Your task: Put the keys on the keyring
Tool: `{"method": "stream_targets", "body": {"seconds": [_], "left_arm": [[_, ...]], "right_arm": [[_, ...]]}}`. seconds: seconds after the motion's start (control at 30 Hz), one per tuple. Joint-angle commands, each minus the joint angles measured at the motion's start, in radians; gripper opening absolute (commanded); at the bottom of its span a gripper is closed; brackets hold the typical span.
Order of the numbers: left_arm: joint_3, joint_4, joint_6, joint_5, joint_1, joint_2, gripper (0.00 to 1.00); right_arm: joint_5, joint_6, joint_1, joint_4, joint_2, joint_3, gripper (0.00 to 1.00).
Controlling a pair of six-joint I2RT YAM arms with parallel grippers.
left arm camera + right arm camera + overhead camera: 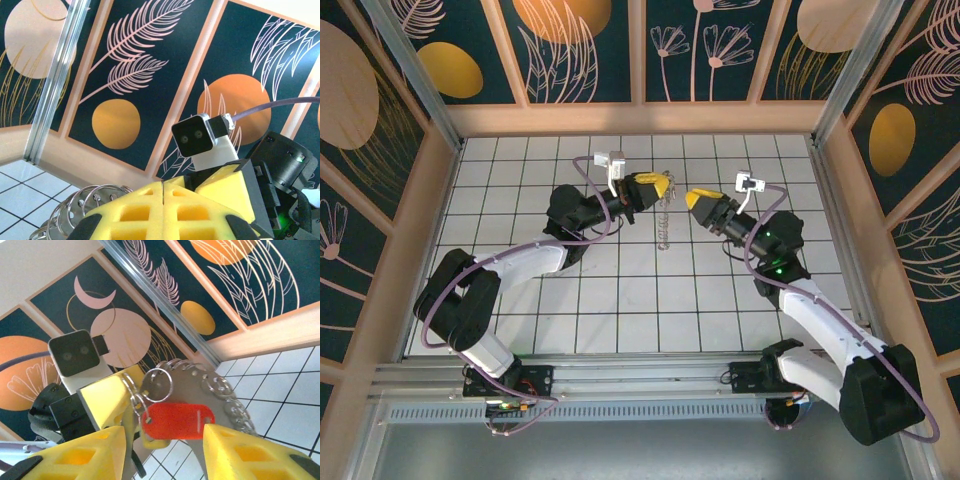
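I should move up and pinch the small ring [159,385], since it hangs loose above while the open fingers of my right gripper straddle the red plastic tag.
My left gripper [658,187] is raised over the middle of the white tiled floor and shut on the top of the silvery keyring [665,228], which hangs down from it. In the left wrist view the yellow pads [150,210] press a thin metal edge, with the keyring's small rings [85,200] to their left. My right gripper [695,199] faces it from the right and is open. In the right wrist view a red plastic tag [177,420] hangs from a small ring on the keyring [195,385], between my spread fingers [235,450]. No key blade shows.
The two grippers are nearly tip to tip above the tiled floor [620,300]. The right arm's wrist camera [197,135] sits close in front of the left gripper. Patterned wall panels [580,50] and wooden rails enclose the floor on three sides.
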State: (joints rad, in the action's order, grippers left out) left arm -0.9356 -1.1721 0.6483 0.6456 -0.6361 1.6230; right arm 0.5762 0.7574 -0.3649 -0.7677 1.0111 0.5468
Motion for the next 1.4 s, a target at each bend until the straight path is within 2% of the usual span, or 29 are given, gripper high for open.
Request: {"method": "stream_targets", "body": {"seconds": [0.0,0.3,0.6,1.03,1.37], "left_arm": [[-0.009,-0.109,0.015,-0.009,-0.007,0.010,0.00],[-0.013,-0.182,0.087,-0.033,-0.005,0.043,0.00],[-0.012,-0.244,0.162,-0.048,-0.006,0.067,0.00],[-0.012,-0.281,0.204,-0.072,-0.008,0.076,0.00],[-0.015,-0.291,0.217,-0.075,-0.008,0.085,0.00]], "right_arm": [[0.001,-0.020,0.010,-0.084,0.013,0.028,0.49],[0.029,0.021,0.009,-0.301,0.115,0.038,0.54],[0.040,0.061,-0.008,-0.409,0.194,0.075,0.53],[0.045,0.056,-0.042,-0.413,0.216,0.078,0.33],[0.059,0.048,-0.058,-0.407,0.236,0.099,0.34]]}}
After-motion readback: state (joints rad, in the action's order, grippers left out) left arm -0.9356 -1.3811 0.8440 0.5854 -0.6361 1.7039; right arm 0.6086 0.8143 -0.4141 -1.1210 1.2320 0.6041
